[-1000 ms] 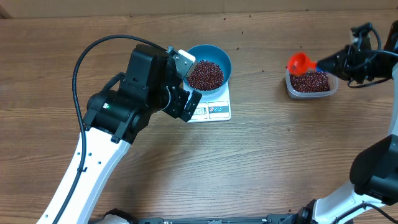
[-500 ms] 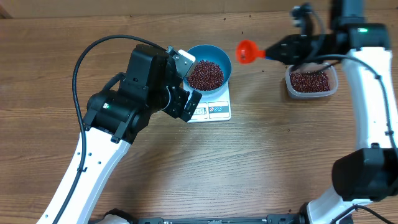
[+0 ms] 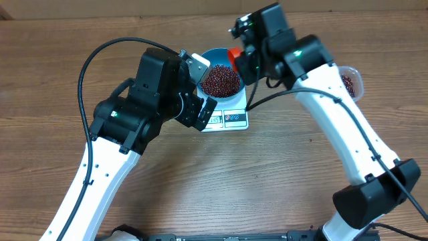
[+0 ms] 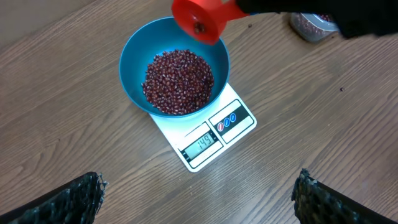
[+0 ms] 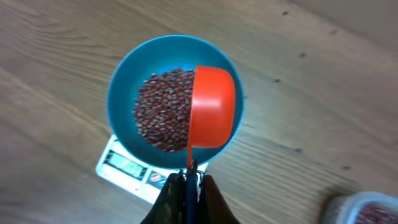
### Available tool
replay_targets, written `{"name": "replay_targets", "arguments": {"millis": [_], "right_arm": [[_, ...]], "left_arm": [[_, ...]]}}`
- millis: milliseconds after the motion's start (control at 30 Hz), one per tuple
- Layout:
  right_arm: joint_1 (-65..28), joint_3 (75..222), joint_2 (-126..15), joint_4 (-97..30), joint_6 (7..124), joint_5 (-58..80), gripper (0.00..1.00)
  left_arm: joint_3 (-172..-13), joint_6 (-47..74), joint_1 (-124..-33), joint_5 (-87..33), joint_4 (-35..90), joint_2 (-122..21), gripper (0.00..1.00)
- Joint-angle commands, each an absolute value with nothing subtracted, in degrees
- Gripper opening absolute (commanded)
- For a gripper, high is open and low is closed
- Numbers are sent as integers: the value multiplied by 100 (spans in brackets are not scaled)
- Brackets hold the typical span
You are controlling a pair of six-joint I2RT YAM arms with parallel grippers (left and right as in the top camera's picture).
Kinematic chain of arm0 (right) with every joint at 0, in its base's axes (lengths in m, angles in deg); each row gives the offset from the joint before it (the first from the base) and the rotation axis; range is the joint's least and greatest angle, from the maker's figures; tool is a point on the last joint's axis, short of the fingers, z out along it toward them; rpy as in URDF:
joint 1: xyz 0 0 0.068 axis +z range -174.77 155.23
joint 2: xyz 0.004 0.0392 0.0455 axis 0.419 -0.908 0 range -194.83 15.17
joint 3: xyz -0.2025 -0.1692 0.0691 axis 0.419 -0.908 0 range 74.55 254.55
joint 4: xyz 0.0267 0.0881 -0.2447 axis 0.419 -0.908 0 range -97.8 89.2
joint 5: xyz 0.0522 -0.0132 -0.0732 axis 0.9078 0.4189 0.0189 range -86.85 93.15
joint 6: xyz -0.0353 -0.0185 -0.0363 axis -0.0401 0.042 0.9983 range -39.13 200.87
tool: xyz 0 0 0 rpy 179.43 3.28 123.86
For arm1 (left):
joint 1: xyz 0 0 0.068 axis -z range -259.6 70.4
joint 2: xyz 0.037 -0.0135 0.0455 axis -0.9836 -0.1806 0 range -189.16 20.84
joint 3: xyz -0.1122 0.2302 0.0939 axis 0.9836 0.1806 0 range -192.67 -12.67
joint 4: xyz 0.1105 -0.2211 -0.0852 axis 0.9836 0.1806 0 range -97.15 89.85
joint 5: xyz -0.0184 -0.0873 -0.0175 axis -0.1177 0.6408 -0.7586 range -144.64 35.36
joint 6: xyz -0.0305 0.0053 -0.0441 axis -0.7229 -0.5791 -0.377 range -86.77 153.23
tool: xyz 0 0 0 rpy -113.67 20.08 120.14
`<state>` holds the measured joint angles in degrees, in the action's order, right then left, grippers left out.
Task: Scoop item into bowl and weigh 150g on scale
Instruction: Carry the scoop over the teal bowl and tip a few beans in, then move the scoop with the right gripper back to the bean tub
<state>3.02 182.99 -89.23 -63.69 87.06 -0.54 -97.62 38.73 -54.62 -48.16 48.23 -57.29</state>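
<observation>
Next, my right gripper lets go of the red scoop on the beans inside the clear plastic container [image 3: 342, 92].
The blue bowl [image 3: 241, 67] stands on the white scale [image 3: 231, 120] and holds a heap of dark red-brown beans [image 3: 221, 80]. My right gripper [image 3: 245, 64] is shut on the blue handle of a red scoop [image 3: 233, 54], which hangs tipped over the bowl's right rim. From the right wrist, the scoop's back [image 5: 211, 107] covers part of the beans [image 5: 158, 115], with my right gripper [image 5: 188, 183] below it. My left gripper [image 3: 202, 89] hovers just left of the bowl, open and holding nothing. Its view shows the bowl [image 4: 127, 62], the scale [image 4: 239, 127] and the scoop [image 4: 198, 18].
A clear plastic container [image 3: 352, 80] with more beans sits at the right, partly behind my right arm. It also shows at the edge of both wrist views, container [image 4: 311, 25] and container [image 5: 367, 208]. Bare wooden table lies in front of the scale.
My right arm has swung left from the container, carrying the scoop to above the bowl. The left arm has not moved.
</observation>
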Motion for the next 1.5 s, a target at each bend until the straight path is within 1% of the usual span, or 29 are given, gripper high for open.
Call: {"name": "replay_targets", "arguments": {"millis": [0,200,300,433,933,1200,1467], "right_arm": [[354,18496,-8693,-6271,8665,-838,4],[466,18496,-8693,-6155,8671,-762,4],[623,18496,-8693,-6144,9004,-432,4],[774,18496,-8693,-6083,9163,-982,4],[774,18494,-8693,-6059,9141,-882,4],[420,18494,-8593,-6070,8899,73,4],[-295,18494,-8051,-6112,8521,943,4]], "left_arm": [[-9801,3814,-5484,-4773,4836,-5762,100],[-9801,3814,-5484,-4773,4836,-5762,100],[-9801,3814,-5484,-4773,4834,-5762,100],[-9801,3814,-5484,-4773,4834,-5762,99],[-9801,3814,-5484,-4773,4834,-5762,100],[-9801,3814,-5484,-4773,4836,-5762,100],[-9801,3814,-5484,-4773,4834,-5762,99]]}}
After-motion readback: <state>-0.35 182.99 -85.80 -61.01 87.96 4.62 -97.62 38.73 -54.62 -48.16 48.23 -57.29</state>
